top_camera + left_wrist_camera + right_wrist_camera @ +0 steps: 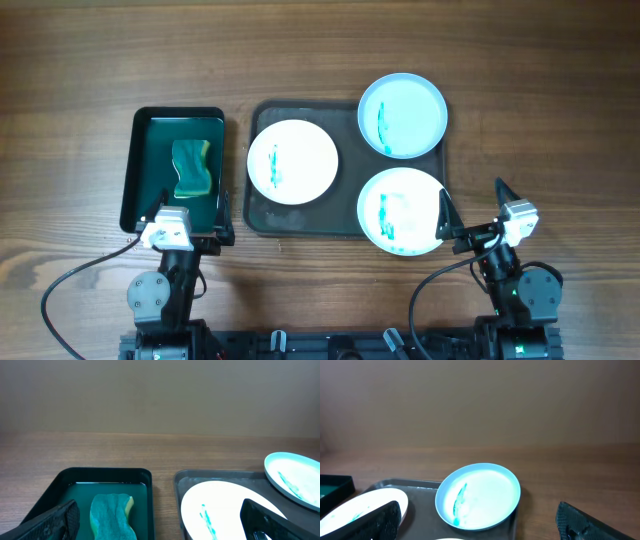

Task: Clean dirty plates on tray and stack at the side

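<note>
The middle of the yellow-green sponge [192, 167] [112, 519] in the small black tray is the next spot my left gripper needs to go to and close on.
The dark grey tray [347, 218] holds three plates with teal smears. A white plate [292, 161] lies at its left, a pale blue plate [402, 115] overhangs its far right corner, and a second white plate [402, 210] overhangs its near right corner. My left gripper [192, 218] is open and empty over the near edge of the small black tray. My right gripper [472, 208] is open and empty just right of the near white plate. The left wrist view shows the left white plate [220, 510]. The right wrist view shows the blue plate [479, 496].
A small black tray with a green inside [150, 130] stands left of the grey tray and holds a yellow-green sponge [192, 168]. The sponge also shows in the left wrist view [112, 517]. Bare wooden table [540, 120] surrounds the trays.
</note>
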Robot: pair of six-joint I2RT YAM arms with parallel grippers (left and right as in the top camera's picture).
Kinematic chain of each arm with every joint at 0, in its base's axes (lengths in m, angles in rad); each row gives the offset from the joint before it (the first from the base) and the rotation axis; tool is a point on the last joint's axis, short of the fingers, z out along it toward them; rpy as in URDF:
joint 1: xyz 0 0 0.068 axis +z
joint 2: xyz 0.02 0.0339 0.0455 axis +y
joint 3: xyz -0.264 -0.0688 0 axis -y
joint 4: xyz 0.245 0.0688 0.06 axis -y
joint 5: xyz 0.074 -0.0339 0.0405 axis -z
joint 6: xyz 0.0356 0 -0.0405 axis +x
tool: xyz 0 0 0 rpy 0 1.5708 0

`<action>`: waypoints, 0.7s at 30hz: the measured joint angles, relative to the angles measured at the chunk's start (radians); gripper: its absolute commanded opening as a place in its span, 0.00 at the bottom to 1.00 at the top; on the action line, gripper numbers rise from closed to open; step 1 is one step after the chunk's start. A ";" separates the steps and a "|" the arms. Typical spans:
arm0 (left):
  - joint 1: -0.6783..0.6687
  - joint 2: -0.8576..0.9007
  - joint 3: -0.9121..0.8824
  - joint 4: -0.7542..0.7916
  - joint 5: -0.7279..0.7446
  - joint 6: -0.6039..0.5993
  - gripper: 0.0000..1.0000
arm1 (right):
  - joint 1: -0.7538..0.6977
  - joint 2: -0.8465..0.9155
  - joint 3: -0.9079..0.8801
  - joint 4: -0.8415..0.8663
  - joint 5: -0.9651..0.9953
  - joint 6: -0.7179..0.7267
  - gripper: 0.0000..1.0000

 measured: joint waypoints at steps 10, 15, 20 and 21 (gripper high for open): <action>0.000 0.000 0.000 0.025 0.002 0.000 1.00 | 0.000 0.001 0.000 0.094 -0.006 -0.011 1.00; 0.000 0.031 0.026 0.043 0.022 -0.001 1.00 | 0.000 0.024 0.047 0.053 -0.052 -0.074 1.00; 0.000 0.225 0.184 0.043 0.107 -0.039 1.00 | 0.000 0.202 0.348 -0.200 -0.132 -0.146 1.00; 0.000 0.273 0.232 0.037 0.119 -0.043 1.00 | 0.000 0.288 0.442 -0.275 -0.141 -0.151 1.00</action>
